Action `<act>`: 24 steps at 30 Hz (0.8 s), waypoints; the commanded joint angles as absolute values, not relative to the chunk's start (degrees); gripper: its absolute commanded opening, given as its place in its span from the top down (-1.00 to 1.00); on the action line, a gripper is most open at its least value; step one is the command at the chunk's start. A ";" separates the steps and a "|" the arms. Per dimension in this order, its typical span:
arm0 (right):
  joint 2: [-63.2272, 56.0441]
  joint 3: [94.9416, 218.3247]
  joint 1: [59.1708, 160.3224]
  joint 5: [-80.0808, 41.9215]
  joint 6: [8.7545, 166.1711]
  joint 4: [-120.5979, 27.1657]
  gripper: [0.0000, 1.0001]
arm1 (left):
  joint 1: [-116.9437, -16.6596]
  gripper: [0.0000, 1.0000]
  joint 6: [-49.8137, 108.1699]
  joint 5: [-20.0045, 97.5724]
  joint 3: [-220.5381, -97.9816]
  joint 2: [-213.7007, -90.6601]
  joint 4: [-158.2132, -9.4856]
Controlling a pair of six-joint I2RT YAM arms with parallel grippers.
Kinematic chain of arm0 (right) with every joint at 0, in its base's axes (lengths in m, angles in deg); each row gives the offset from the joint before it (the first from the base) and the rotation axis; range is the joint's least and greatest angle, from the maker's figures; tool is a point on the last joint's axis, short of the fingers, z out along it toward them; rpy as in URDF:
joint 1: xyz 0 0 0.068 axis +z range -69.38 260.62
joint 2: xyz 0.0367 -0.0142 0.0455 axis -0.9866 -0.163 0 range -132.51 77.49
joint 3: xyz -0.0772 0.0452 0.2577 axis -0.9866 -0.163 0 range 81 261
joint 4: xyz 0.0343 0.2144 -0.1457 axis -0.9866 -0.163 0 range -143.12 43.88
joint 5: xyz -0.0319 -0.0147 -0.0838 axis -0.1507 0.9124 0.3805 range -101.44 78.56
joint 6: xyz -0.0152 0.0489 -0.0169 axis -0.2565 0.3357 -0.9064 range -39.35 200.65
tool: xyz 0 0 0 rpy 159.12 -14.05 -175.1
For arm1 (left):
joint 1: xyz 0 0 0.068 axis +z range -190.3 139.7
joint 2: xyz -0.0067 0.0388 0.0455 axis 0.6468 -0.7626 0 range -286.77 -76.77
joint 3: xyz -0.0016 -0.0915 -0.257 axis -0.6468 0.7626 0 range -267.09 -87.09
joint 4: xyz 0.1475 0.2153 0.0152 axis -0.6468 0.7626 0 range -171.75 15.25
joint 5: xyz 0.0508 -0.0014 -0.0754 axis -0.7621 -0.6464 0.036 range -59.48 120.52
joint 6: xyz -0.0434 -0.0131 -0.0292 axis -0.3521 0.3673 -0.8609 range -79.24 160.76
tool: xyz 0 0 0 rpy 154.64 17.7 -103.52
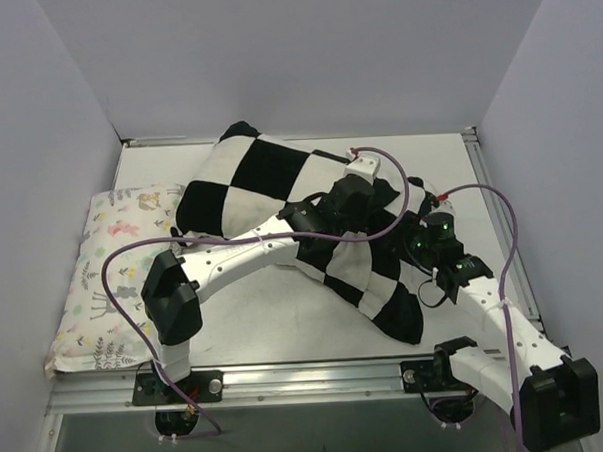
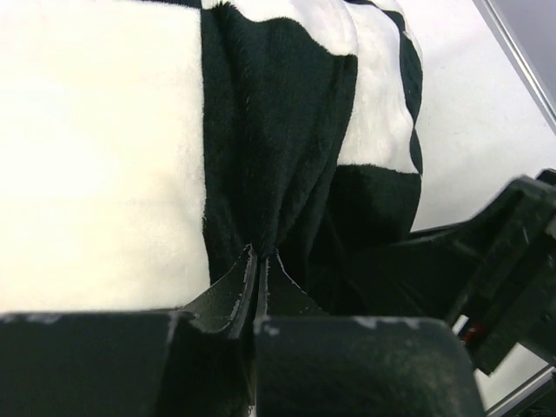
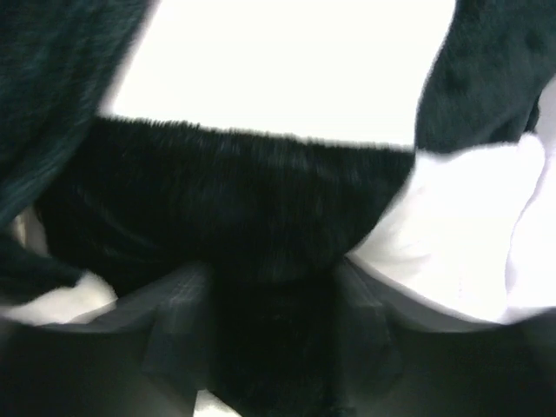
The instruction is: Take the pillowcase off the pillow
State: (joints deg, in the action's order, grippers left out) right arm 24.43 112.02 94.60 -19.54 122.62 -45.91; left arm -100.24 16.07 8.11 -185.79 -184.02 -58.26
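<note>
Thick black fabric lies between my open right fingers; they should close and pinch the pillowcase's edge (image 1: 404,266) before my left gripper pulls.
The black and white checkered pillowcase (image 1: 264,178) lies slantwise across the table from back left to front right. It is plump, and the plain white pillow is hidden inside it. My left gripper (image 1: 365,198) is over its middle right part. In the left wrist view it (image 2: 261,261) is shut on a pinched fold of black fabric (image 2: 278,130). My right gripper (image 1: 410,231) is at the cover's right edge. In the right wrist view its jaws (image 3: 269,300) are open, with thick black fabric (image 3: 261,208) between them. Smooth white cloth (image 3: 469,226) shows to the right; I cannot tell what it is.
A smaller pastel floral-and-animal print pillow (image 1: 113,264) lies along the table's left edge. Grey walls close in the back and both sides. A metal rail (image 1: 496,217) runs along the right edge. The right gripper's body (image 2: 499,261) shows close by in the left wrist view.
</note>
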 commanded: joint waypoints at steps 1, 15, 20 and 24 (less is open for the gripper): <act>20.45 116.06 94.42 -16.63 121.96 -44.71 0.26 | -99.81 1.00 18.25 8.20 -186.58 -179.61 -58.55; 25.28 114.76 76.96 -13.89 117.04 -59.39 1.00 | -79.78 1.00 10.19 7.58 -174.21 -170.38 -53.27; 22.12 113.61 75.61 -17.93 116.60 -57.64 1.00 | -79.15 1.00 6.31 11.62 -170.60 -176.70 -54.58; 23.17 116.49 77.89 -20.14 114.32 -57.89 0.68 | -81.69 1.00 3.59 14.34 -165.23 -179.08 -62.04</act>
